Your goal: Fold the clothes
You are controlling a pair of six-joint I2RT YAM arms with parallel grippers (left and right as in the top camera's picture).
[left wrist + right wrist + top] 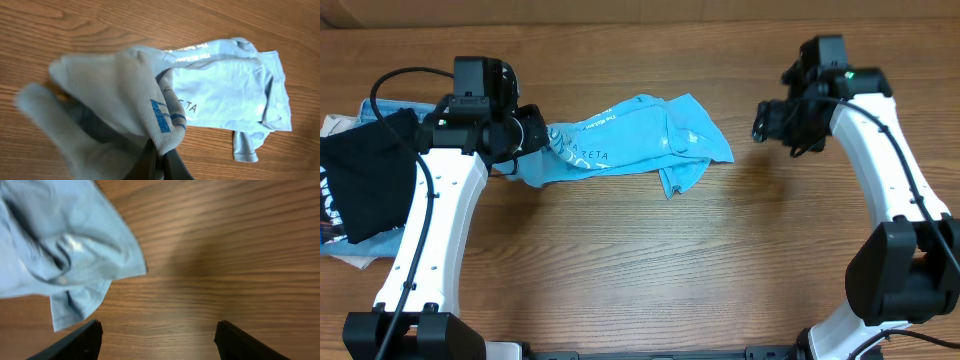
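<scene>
Next, I close my right gripper on the end of the short flap [671, 192] [61, 322] that sticks out from the near side of the light sky-blue T-shirt.
The clothes, a light sky-blue T-shirt [630, 135], lie crumpled and stretched sideways across the middle of the wooden table. White lettering shows on the fabric. My left gripper [530, 135] is at the shirt's left end, shut on a bunched fold of it. In the left wrist view the fingers [159, 160] pinch the cloth, and the rest of the T-shirt [225, 85] trails away over the wood. My right gripper [765, 120] hangs open to the right of the shirt, apart from it. In the right wrist view its gripper [157, 335] spans bare wood, with the shirt's edge [60, 250] at the upper left.
A black garment with white print [365, 180] lies at the table's left edge, on top of blue and white cloth [380, 105]. Bare wood [720, 260] stretches in front of and to the right of the shirt.
</scene>
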